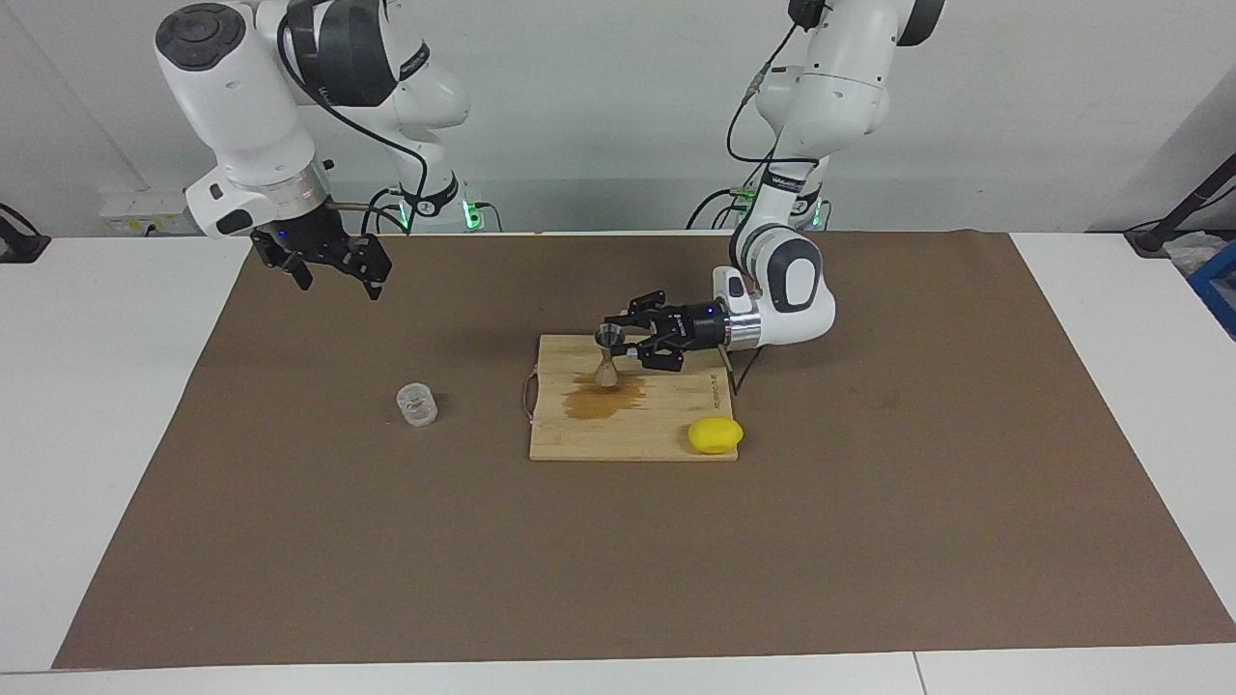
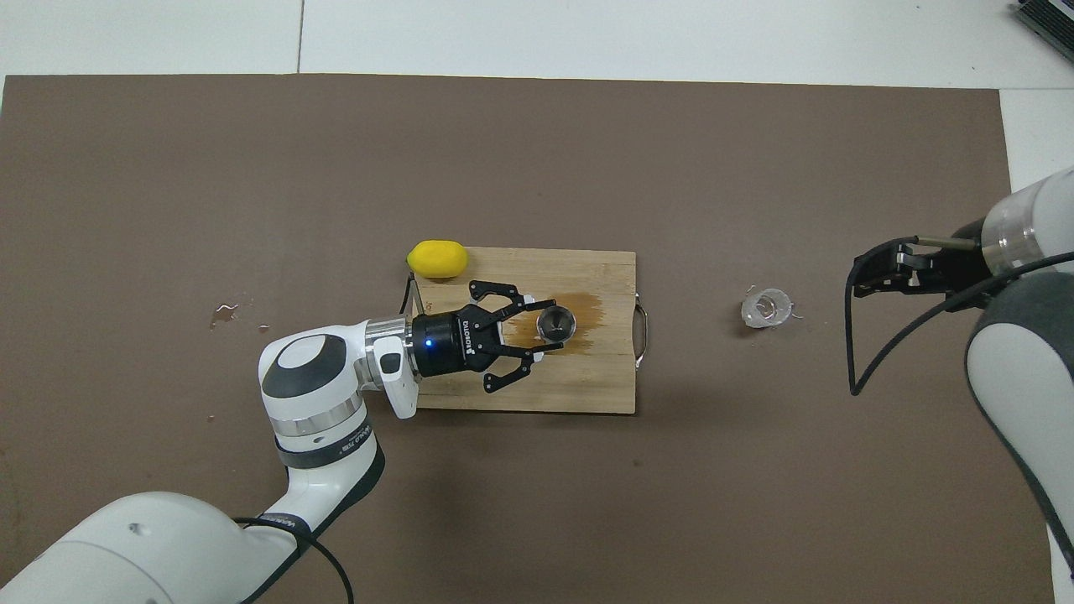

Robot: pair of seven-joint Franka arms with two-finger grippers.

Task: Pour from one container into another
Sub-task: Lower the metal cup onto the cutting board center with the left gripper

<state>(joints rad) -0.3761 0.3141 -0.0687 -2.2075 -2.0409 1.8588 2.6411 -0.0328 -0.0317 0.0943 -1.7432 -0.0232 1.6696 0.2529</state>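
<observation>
The silvery jigger will go down on the brown wet patch of the wooden cutting board [image 2: 550, 320] from my left gripper.
The silvery hourglass jigger [image 1: 607, 357] [image 2: 555, 322] stands upright in my left gripper [image 1: 619, 348] [image 2: 546, 326], which is shut on its upper cup from the side. It is over the brown wet patch [image 1: 601, 401] on the wooden cutting board [image 1: 637, 441] [image 2: 587, 387]; I cannot tell whether its foot touches the wood. The small clear cup [image 1: 417, 404] [image 2: 765, 308] stands alone on the brown mat toward the right arm's end. My right gripper [image 1: 336, 280] [image 2: 873, 275] hangs open and empty above the mat beside the cup, well clear of it.
A yellow lemon [image 1: 716, 434] [image 2: 437, 258] lies at the board's corner, on the side away from the robots and toward the left arm's end. The board's metal handle [image 2: 642, 335] points toward the cup. A few droplets [image 2: 225, 311] sit on the mat near the left arm's end.
</observation>
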